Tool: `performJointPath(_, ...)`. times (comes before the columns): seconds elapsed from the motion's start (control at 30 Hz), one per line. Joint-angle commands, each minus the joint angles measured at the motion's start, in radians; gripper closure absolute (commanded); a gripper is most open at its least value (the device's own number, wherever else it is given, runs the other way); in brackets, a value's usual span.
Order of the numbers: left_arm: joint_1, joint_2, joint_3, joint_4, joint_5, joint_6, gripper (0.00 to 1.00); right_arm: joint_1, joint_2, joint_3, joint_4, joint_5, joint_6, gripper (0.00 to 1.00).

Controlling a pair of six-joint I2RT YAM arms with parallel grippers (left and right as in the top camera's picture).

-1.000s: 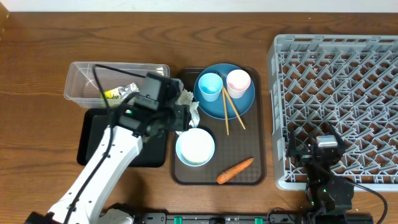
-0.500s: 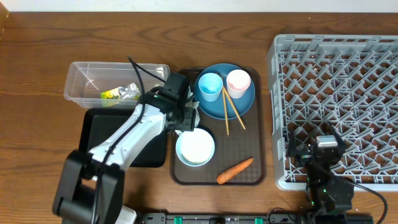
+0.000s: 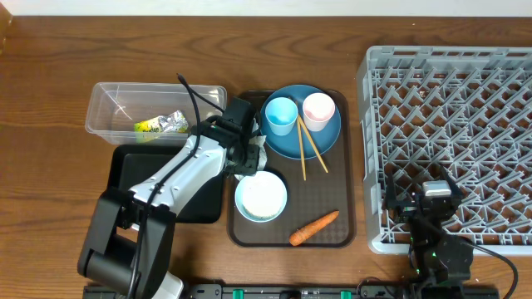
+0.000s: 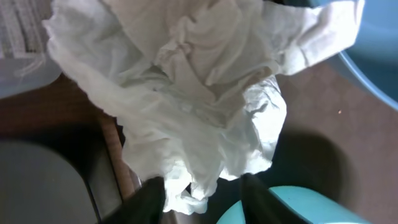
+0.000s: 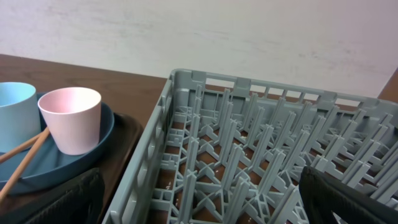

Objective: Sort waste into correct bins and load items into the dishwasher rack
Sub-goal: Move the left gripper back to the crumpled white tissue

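I can reach only the lower tip of the white paper with my left gripper's fingers, so next I open them and take the paper by its crumpled body [image 3: 261,153] near the blue plate.
Crumpled white paper [image 3: 258,148] lies on the serving tray's left edge beside the blue plate [image 3: 322,139]. My left gripper [image 3: 249,156] is down over it. In the left wrist view the paper [image 4: 186,93] fills the frame and its lower tip hangs between the narrowed, still parted fingers [image 4: 146,202]. The left one touches it, the right one stands off. The yellow-green wrapper [image 3: 162,124] lies in the clear tub [image 3: 108,100]. My right gripper [image 3: 424,189] hangs wide open over the grey rack's [image 3: 465,83] front left corner, holding nothing.
The brown serving tray [image 3: 332,195] holds the plate with a light blue cup [image 3: 281,114], a pink cup [image 3: 318,108] and chopsticks [image 3: 309,149], a white bowl [image 3: 261,197] and a carrot [image 3: 314,227]. A black tray [image 3: 125,195] lies under my left arm.
My left arm came down to the crumpled paper, and its jaws have narrowed around the paper's lower end. The right arm has not moved.
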Motion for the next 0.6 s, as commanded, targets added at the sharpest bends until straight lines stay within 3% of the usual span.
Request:
performJointPath(0.0,-0.002,0.008,-0.007,-0.003,-0.011,0.009,0.72,0.002,-0.002,-0.002,-0.003,0.007,0.007,0.01)
performJointPath(0.13,-0.002,0.007,-0.007,-0.004,-0.011,0.008,0.85,0.002,-0.002,-0.002,-0.003,0.007,0.007,0.01)
performJointPath(0.3,-0.002,0.001,-0.007,-0.005,-0.01,0.009,0.87,0.002,-0.002,-0.002,-0.003,0.007,0.007,0.01)
performJointPath(0.37,-0.002,-0.006,-0.007,-0.007,-0.008,0.008,0.84,0.002,-0.002,-0.002,-0.003,0.007,0.007,0.01)
performJointPath(0.47,-0.002,-0.01,-0.007,-0.003,-0.008,0.008,0.42,0.002,-0.002,-0.002,-0.003,0.007,0.007,0.01)
performJointPath(0.57,-0.002,-0.009,-0.007,0.004,-0.008,0.008,0.16,0.002,-0.002,-0.002,-0.003,0.007,0.007,0.01)
